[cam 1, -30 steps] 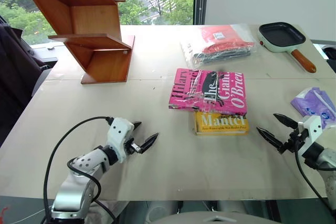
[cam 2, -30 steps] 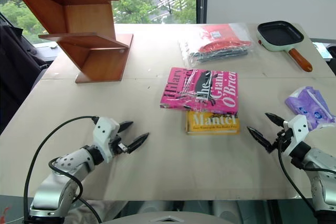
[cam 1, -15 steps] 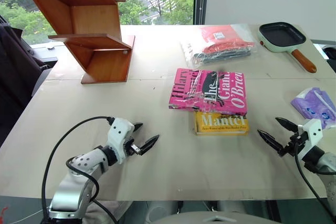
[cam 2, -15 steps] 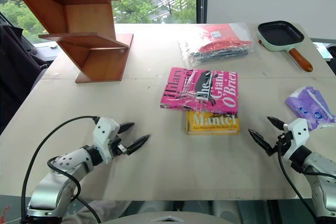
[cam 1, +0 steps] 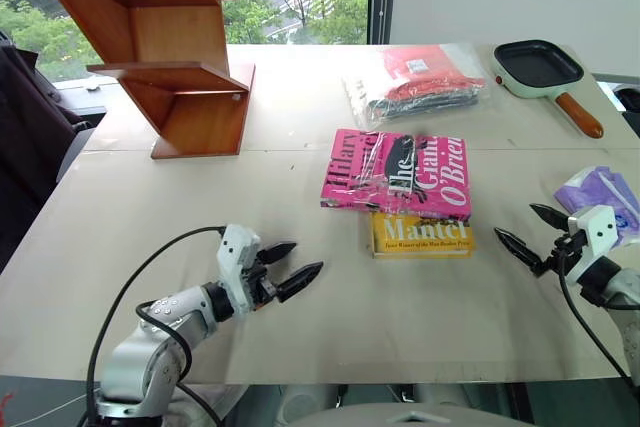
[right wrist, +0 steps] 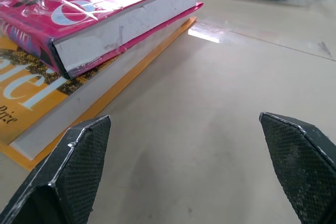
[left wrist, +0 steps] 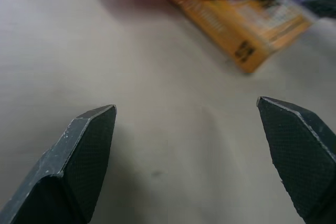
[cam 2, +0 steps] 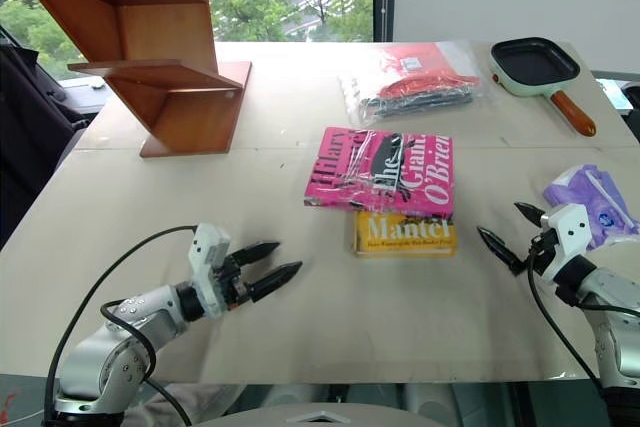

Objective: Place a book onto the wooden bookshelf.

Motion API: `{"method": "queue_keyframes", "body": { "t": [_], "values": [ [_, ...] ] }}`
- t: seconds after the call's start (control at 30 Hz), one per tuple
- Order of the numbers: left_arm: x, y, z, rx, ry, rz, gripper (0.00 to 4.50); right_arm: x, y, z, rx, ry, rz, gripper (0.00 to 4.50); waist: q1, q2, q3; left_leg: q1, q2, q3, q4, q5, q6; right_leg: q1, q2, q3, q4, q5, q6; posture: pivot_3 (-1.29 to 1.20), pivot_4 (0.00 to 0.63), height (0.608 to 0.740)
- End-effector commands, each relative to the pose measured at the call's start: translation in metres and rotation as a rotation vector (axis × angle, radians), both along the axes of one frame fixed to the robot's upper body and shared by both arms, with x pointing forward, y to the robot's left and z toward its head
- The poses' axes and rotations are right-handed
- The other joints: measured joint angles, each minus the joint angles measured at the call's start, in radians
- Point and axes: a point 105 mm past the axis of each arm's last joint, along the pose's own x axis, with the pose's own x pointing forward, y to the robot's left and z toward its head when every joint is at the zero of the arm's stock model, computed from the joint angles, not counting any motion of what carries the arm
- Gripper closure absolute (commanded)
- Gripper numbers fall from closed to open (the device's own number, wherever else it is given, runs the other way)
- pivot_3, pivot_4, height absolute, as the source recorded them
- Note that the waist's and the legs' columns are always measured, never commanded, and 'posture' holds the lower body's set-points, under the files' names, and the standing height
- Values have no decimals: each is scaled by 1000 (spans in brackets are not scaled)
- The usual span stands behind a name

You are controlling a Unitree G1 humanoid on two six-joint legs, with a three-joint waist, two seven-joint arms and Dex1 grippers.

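The pink book has a near-side spine (cam 1: pixel 358 208) in my reach. I should close my left gripper on it, toward the end that is closer to the wooden bookshelf.
The pink book (cam 1: pixel 398 174), in glossy wrap with white and black lettering, lies flat mid-table, overlapping a yellow book (cam 1: pixel 421 233). Both also appear in the right wrist view, pink book (right wrist: pixel 100 11) on top. The wooden bookshelf (cam 1: pixel 165 47), reddish-brown with slanted boards, stands at the far left of the table. My left gripper (cam 1: pixel 297 267) is open near the front edge, pointing right toward the books, well short of them. To the right of the books, my right gripper (cam 1: pixel 530 233) hangs open and empty, pointing left at them.
A clear bag of red and dark clothing (cam 1: pixel 418 82) lies behind the books. A black pan with an orange handle (cam 1: pixel 545 72) sits at the far right. A purple packet (cam 1: pixel 600 199) lies by the right gripper. A black cable (cam 1: pixel 130 297) loops around the left arm.
My left gripper has shifted to the right toward the books and rolled at the wrist. The right gripper has barely moved. Both stay open.
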Motion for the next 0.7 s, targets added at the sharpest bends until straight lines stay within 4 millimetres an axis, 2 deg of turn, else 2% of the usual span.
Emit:
{"method": "queue_keyframes", "body": {
  "t": [0.03,0.13,0.23,0.3,0.37,0.47,0.6,0.67,0.7],
  "values": [
    [-5,-9,10,-27,-24,-36,73,-2,-7,15,-32,-46,-1,0,0,0,0,0,0,0,0,0,0,0,0,0,0,-1,-1,0,150,720],
    [-11,-12,17,-33,-42,-84,73,1,-10,19,-44,-56,-13,0,0,0,0,0,0,0,0,-1,1,0,0,0,0,-2,-3,0,150,720],
    [-16,-8,31,40,-67,-197,73,18,-16,35,-46,-89,-44,0,-7,-1,3,1,0,0,0,-1,1,0,0,0,0,-2,-3,0,150,720],
    [-8,3,50,142,-149,-246,73,36,-16,46,-58,-99,-50,0,-15,-1,4,1,0,1,0,-1,1,0,1,1,1,-2,-4,0,150,720],
    [6,13,86,177,-262,-242,73,60,-13,57,-67,-107,-40,0,-21,-4,7,1,0,0,0,-1,2,0,1,0,1,-2,-4,0,150,720],
    [13,17,120,224,-366,-260,73,93,-7,69,-94,-108,-22,0,-28,-6,10,1,0,0,0,2,-2,0,2,0,0,-1,-3,0,150,720],
    [12,19,141,273,-421,-283,0,130,-1,85,-85,-122,-31,1251,-47,-7,15,-3,0,1,-3,2,-3,-4,2,1,-4,1,0,0,150,720],
    [9,18,152,300,-429,-295,0,152,13,92,-95,-124,-18,2104,-52,-7,15,-6,0,1,-6,2,-3,-6,2,0,-7,1,1,0,150,720],
    [8,19,157,317,-435,-294,0,162,24,95,-96,-121,2,2713,-55,-7,16,-10,0,0,-6,2,-3,-10,2,-1,-7,1,1,0,150,720]
  ]
}}
